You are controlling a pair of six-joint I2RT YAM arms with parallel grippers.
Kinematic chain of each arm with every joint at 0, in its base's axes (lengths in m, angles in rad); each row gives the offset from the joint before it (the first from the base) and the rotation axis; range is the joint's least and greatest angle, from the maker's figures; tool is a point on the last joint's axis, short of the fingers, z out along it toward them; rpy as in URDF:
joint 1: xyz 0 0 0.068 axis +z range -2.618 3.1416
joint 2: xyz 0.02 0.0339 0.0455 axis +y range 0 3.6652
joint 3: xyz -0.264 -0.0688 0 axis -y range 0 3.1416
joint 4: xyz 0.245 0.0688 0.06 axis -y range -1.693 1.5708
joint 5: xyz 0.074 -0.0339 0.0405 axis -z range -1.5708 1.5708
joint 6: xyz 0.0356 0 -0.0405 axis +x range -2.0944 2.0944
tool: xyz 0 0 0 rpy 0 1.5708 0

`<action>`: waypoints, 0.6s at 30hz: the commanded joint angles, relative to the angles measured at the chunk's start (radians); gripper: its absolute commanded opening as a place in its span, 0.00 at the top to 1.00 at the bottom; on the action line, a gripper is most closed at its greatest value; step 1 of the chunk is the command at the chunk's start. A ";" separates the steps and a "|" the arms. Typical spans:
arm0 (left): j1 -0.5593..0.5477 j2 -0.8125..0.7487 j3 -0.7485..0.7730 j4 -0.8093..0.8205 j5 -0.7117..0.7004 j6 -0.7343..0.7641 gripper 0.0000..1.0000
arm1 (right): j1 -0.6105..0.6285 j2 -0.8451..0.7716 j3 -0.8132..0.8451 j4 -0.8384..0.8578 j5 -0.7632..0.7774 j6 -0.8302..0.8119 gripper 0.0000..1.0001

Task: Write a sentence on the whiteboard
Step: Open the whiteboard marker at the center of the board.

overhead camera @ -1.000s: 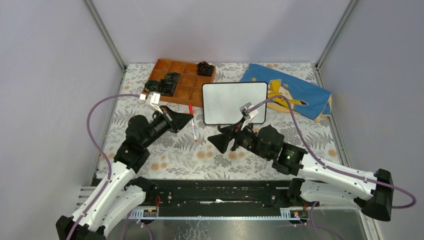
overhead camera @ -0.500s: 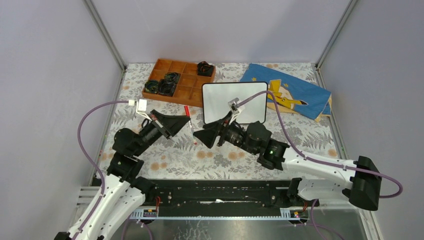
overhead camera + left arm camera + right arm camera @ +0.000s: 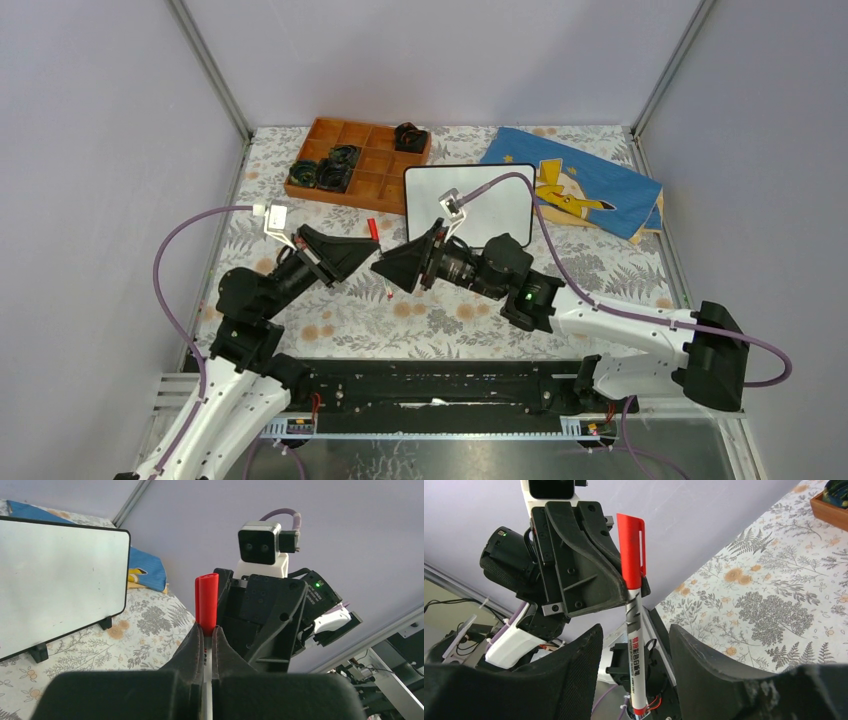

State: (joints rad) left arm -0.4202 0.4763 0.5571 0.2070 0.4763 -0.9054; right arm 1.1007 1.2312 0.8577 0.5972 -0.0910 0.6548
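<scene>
Next, my right gripper grips the marker's body before my left gripper takes the cap (image 3: 630, 550), as my left gripper is holding the body below its red cap.
The whiteboard (image 3: 470, 205) stands on its feet at the table's middle back, and its face is blank. It also shows in the left wrist view (image 3: 55, 580). No sentence shows on it. My left gripper (image 3: 370, 247) (image 3: 206, 630) is shut on a white marker with a red cap (image 3: 373, 228) (image 3: 206, 600) and holds it above the table. My right gripper (image 3: 382, 266) (image 3: 634, 630) faces it from the right. It is open, and the marker's white barrel (image 3: 634, 645) lies between its fingers without touching them.
A wooden compartment tray (image 3: 372, 172) with black items stands at the back left. A blue cloth with a yellow figure (image 3: 585, 185) lies at the back right. The table has a floral cover, with metal frame posts at the back corners.
My left gripper was already shut on the marker and has lifted it higher. My right arm has swung left until its open gripper meets the marker.
</scene>
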 commanded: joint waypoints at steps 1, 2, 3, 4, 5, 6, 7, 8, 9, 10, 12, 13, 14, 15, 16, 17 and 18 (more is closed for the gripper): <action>-0.006 -0.019 0.003 0.069 0.044 -0.010 1.00 | 0.007 0.013 0.050 0.067 -0.044 0.016 0.44; -0.006 -0.021 0.003 0.068 0.044 -0.010 1.00 | 0.006 0.015 0.051 0.067 -0.049 0.017 0.45; -0.006 -0.022 0.004 0.069 0.044 -0.010 1.00 | 0.007 0.018 0.054 0.070 -0.054 0.018 0.47; -0.006 -0.022 0.004 0.069 0.045 -0.011 1.00 | 0.007 0.022 0.057 0.068 -0.059 0.019 0.49; -0.006 -0.022 0.004 0.071 0.047 -0.013 1.00 | 0.007 0.025 0.059 0.068 -0.063 0.021 0.50; -0.006 -0.022 0.004 0.074 0.050 -0.015 1.00 | 0.007 0.028 0.062 0.068 -0.067 0.023 0.51; -0.005 -0.021 0.004 0.077 0.053 -0.015 1.00 | 0.007 0.029 0.063 0.070 -0.072 0.024 0.53; -0.006 -0.022 0.004 0.078 0.056 -0.014 1.00 | 0.007 0.030 0.061 0.074 -0.077 0.023 0.55; -0.006 -0.023 0.004 0.080 0.062 -0.013 1.00 | 0.007 0.031 0.060 0.078 -0.084 0.023 0.57; -0.006 -0.024 0.005 0.085 0.073 -0.010 1.00 | 0.007 0.030 0.059 0.081 -0.091 0.022 0.62; -0.006 -0.025 0.008 0.092 0.088 -0.004 1.00 | 0.007 0.027 0.057 0.085 -0.105 0.014 0.69; -0.006 -0.024 0.011 0.092 0.095 0.000 0.99 | 0.007 0.025 0.055 0.085 -0.112 0.009 0.74; -0.006 -0.022 0.014 0.092 0.103 0.004 0.92 | 0.007 0.022 0.053 0.084 -0.119 0.001 0.79; -0.006 -0.020 0.019 0.092 0.111 0.006 0.80 | 0.007 0.017 0.049 0.081 -0.125 -0.004 0.83; -0.006 -0.016 0.024 0.089 0.118 0.009 0.66 | 0.007 0.010 0.045 0.074 -0.131 -0.012 0.87; -0.006 -0.014 0.030 0.083 0.121 0.012 0.51 | 0.007 0.001 0.041 0.064 -0.131 -0.021 0.92; -0.006 -0.012 0.037 0.074 0.123 0.013 0.36 | 0.008 -0.010 0.035 0.050 -0.131 -0.032 0.97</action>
State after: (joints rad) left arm -0.4202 0.4664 0.5587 0.2340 0.5411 -0.9058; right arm 1.1034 1.2629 0.8700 0.6193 -0.1890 0.6605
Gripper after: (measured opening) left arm 0.431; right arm 0.134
